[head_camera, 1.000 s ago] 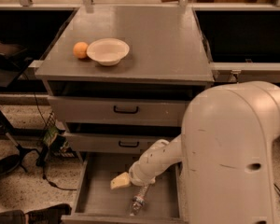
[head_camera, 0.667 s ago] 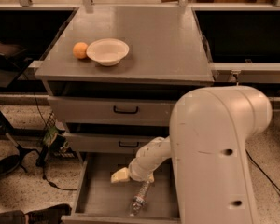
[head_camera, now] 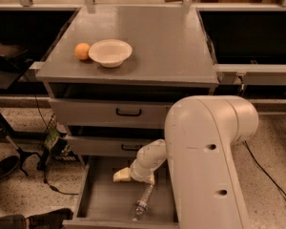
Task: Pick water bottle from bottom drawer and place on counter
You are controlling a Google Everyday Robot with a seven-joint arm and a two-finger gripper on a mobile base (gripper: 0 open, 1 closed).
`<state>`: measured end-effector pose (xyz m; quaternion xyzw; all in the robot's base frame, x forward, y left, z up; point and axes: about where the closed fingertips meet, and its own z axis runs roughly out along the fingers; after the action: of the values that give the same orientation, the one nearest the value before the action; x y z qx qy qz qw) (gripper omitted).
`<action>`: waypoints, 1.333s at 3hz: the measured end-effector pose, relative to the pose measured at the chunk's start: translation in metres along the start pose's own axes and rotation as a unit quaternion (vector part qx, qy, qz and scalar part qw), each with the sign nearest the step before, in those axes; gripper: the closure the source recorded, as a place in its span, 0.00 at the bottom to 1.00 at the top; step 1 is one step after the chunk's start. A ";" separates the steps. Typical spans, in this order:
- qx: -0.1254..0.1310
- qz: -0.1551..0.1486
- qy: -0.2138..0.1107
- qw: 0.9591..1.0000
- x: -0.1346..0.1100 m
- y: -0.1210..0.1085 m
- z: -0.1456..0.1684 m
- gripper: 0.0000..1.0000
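Note:
Next, my gripper needs to go to the water bottle's far end [head_camera: 148, 191], away from the bottom drawer's front edge, and close there.
The water bottle [head_camera: 142, 202], small, clear and crinkled, lies on its side on the grey floor of the open bottom drawer [head_camera: 100, 199], near the drawer's front edge. My gripper [head_camera: 133, 175] is down inside the drawer, just above and behind the bottle, at the end of my large white arm [head_camera: 205, 161]. The arm covers the right part of the drawer. The counter [head_camera: 167, 42], the flat grey cabinet top, lies above.
A white bowl [head_camera: 110, 52] and an orange [head_camera: 82, 51] sit on the counter's left side. Two shallower drawers with black handles [head_camera: 128, 112] sit above the open one. Cables and shoes [head_camera: 5, 168] lie on the floor at left. Dark bins flank the cabinet.
My arm's big upper body has swung left across the view. The gripper stays low in the drawer by the bottle, which has not moved.

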<state>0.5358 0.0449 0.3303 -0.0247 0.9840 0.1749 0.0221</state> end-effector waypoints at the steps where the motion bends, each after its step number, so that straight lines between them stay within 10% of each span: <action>1: -0.003 0.005 0.007 1.000 -0.001 0.005 0.023 0.00; 4: 0.010 0.035 -0.006 0.999 0.006 -0.027 0.094 0.00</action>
<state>0.5343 0.0517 0.2324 0.0111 0.9858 0.1658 0.0221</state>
